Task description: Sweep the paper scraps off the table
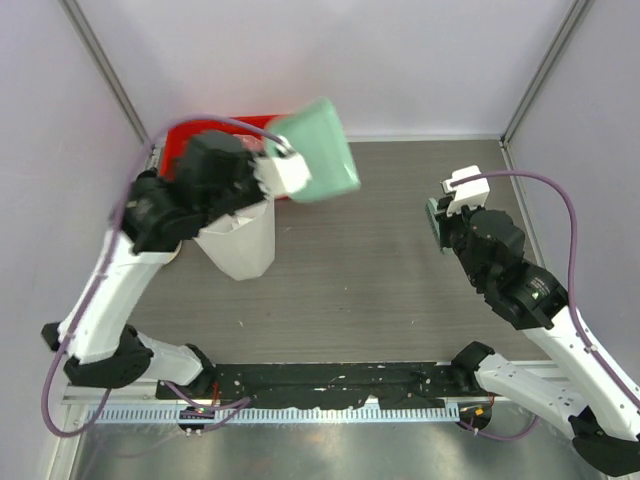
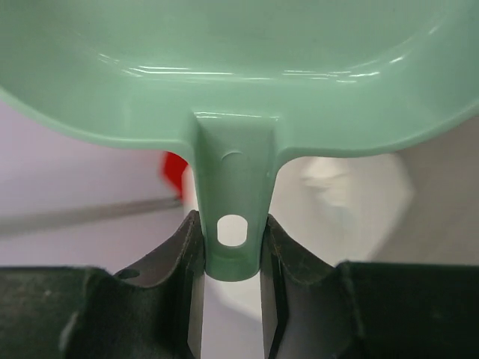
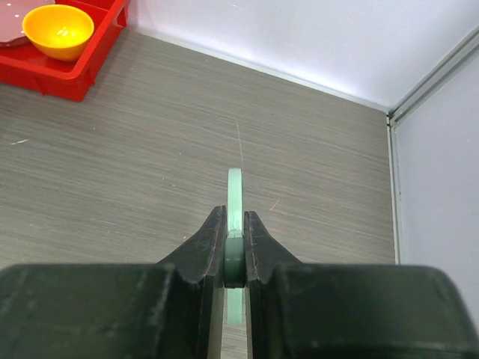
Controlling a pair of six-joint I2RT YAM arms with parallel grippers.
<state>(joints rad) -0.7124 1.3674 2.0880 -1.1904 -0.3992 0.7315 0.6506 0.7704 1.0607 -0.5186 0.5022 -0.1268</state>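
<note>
Next, my right gripper sets the green brush down on the middle of the table (image 1: pixel 356 273), near the white faceted bin.
My left gripper (image 1: pixel 287 172) is shut on the handle (image 2: pixel 232 217) of a mint-green dustpan (image 1: pixel 322 150), held tilted in the air over the white faceted bin (image 1: pixel 240 245). In the left wrist view the pan (image 2: pixel 239 60) fills the top and the gripper (image 2: pixel 232 258) clamps its handle. My right gripper (image 1: pixel 440 222) is shut on a thin green brush (image 3: pixel 236 193) and hovers above the right side of the table (image 1: pixel 380 260); the right wrist view shows this gripper (image 3: pixel 235 235). A white paper scrap shows inside the bin.
A red tray (image 1: pixel 240 124) stands at the back left, behind the dustpan; in the right wrist view the tray (image 3: pixel 71 75) holds an orange bowl (image 3: pixel 58 30). Metal rails and white walls bound the table.
</note>
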